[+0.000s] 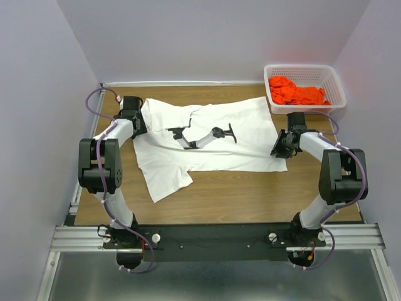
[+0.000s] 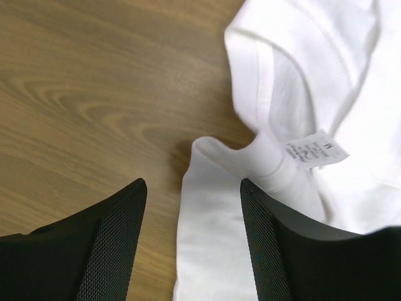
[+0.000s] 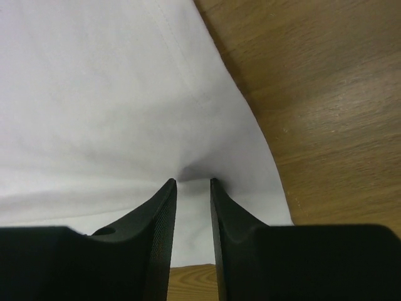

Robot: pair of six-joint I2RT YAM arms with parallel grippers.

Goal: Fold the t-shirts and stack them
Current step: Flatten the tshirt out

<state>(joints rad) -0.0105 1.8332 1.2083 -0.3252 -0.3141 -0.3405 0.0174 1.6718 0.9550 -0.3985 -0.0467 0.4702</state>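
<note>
Next, I close my left gripper on the outer edge (image 1: 143, 170) of the big white t-shirt's near sleeve, near the t-shirt's shoulder.
The large white t-shirt (image 1: 213, 147) lies spread over the wooden table, its lower left part folded out toward the front. My left gripper (image 1: 139, 122) is at the shirt's far left corner by the collar. In the left wrist view it (image 2: 193, 185) stands open, with a strip of white cloth (image 2: 213, 238) lying loose between its fingers and a size label (image 2: 316, 150) nearby. My right gripper (image 1: 280, 145) is at the shirt's right edge. Its jaws (image 3: 193, 182) stand narrowly apart over the white cloth (image 3: 94, 94), which puckers at the tips. The orange-red t-shirt (image 1: 297, 93) is bunched in the basket.
A white lattice basket (image 1: 304, 68) stands at the back right corner. A dark grey-and-black marking (image 1: 203, 136) shows on the middle of the white shirt. Bare wood (image 1: 250, 194) runs along the front of the table. Walls close in on three sides.
</note>
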